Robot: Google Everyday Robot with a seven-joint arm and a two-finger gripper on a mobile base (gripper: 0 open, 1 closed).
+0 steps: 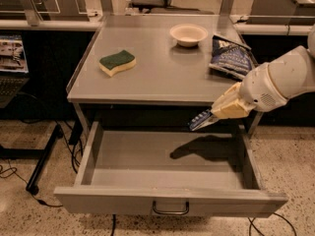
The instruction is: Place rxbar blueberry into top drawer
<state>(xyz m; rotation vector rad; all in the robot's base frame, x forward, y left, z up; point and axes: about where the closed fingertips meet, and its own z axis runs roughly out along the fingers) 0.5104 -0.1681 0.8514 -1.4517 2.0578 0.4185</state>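
Observation:
My gripper is to set down the rxbar blueberry. It will go on the shadowed patch of the top drawer's bottom (pixel 198 153), between the drawer's handle and the table's edge.
The rxbar blueberry (pixel 200 120) is a small flat dark blue bar held in my gripper (pixel 212 115). The gripper is shut on one end of it, and the bar sticks out to the lower left. Both hang in the air above the right half of the open top drawer (pixel 167 159), just in front of the table's front edge. The drawer is pulled out fully, its grey inside bare, with a curved metal handle (pixel 170 209) at the centre of its front panel. The bar's shadow falls on the drawer floor.
On the grey tabletop (pixel 162 77) lie a green and yellow sponge (pixel 117 62) at the left, a white bowl (pixel 188 34) at the back and a crinkled blue chip bag (pixel 229 57) at the right. Cables and a stand foot lie on the floor at the left.

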